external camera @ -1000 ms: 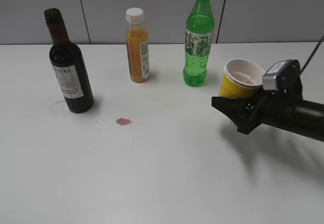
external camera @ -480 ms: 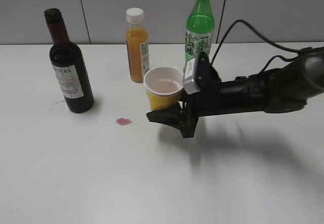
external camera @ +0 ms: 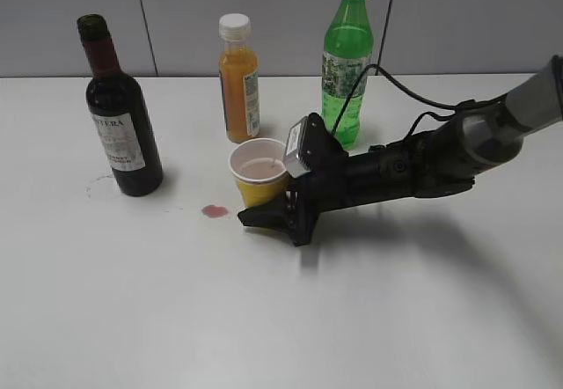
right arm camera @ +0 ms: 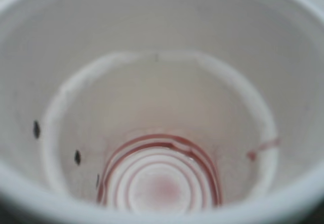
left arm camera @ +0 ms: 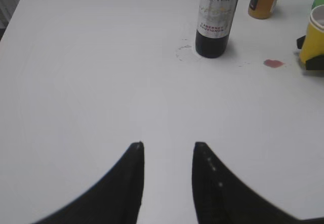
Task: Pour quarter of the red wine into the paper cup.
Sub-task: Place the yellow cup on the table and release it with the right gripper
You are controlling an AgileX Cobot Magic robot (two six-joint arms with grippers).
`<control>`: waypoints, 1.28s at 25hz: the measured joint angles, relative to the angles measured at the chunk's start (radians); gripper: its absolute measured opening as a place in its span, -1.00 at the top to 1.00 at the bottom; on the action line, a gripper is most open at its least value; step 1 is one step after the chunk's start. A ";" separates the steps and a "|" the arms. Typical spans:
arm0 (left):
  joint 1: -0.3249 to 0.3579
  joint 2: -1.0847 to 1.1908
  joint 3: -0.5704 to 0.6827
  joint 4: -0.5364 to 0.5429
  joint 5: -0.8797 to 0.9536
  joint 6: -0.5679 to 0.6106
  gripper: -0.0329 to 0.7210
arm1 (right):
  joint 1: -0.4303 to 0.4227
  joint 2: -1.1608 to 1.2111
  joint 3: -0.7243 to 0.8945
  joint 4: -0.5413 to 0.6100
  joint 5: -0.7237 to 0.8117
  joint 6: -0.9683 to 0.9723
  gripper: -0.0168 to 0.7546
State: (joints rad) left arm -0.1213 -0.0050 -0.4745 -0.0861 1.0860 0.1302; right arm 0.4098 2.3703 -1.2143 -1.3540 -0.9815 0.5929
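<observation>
My right gripper is going to let go of the yellow paper cup on the white table (external camera: 252,223), close beside the small red spill.
The red wine bottle (external camera: 121,125) stands upright at the left, uncapped, dark glass with maroon neck foil and a white label; it also shows in the left wrist view (left arm camera: 216,17). My right gripper (external camera: 274,210) is shut on the yellow paper cup (external camera: 259,173), holding it upright at or just above the table, right of the bottle. The right wrist view looks into the cup (right arm camera: 162,133), white inside with a faint red ring at the bottom. The cup's edge shows in the left wrist view (left arm camera: 314,36). My left gripper (left arm camera: 167,148) is open and empty over bare table.
An orange juice bottle (external camera: 238,81) with a white cap and a green soda bottle (external camera: 345,68) stand behind the cup. A small red spill (external camera: 215,210) lies on the white table (external camera: 132,301) between the wine bottle and cup.
My right arm has carried the cup from the right side leftward and down, to a spot near the red spill. The bottles have not moved.
</observation>
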 joint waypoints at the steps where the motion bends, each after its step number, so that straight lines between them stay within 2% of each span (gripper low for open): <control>1: 0.000 0.000 0.000 0.000 0.000 0.000 0.28 | 0.001 0.012 -0.011 0.000 -0.007 0.001 -0.21; 7: 0.000 0.000 0.000 0.000 0.000 0.000 0.28 | 0.001 0.057 -0.097 0.001 -0.026 0.014 -0.21; 11: 0.000 0.000 0.000 0.000 0.000 0.000 0.28 | 0.007 0.058 -0.105 -0.013 -0.055 0.032 -0.21; 15: 0.000 0.000 0.000 0.000 0.000 0.000 0.28 | 0.012 0.067 -0.105 -0.073 -0.065 0.035 -0.21; 22: 0.000 0.000 0.000 0.000 0.000 0.000 0.28 | 0.013 0.092 -0.107 -0.075 -0.066 0.036 -0.21; 24: 0.000 0.000 0.000 0.000 0.000 0.000 0.28 | 0.016 0.094 -0.107 -0.075 -0.071 0.036 -0.33; 27: 0.000 0.000 0.000 0.000 0.000 0.000 0.28 | 0.017 0.096 -0.107 -0.077 -0.075 0.036 -0.69; 32: 0.000 0.000 0.000 0.000 0.000 0.000 0.28 | 0.009 0.085 -0.087 -0.079 -0.072 0.020 -0.79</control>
State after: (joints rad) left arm -0.1213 -0.0050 -0.4745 -0.0861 1.0860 0.1302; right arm 0.4185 2.4553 -1.3011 -1.4332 -1.0530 0.6125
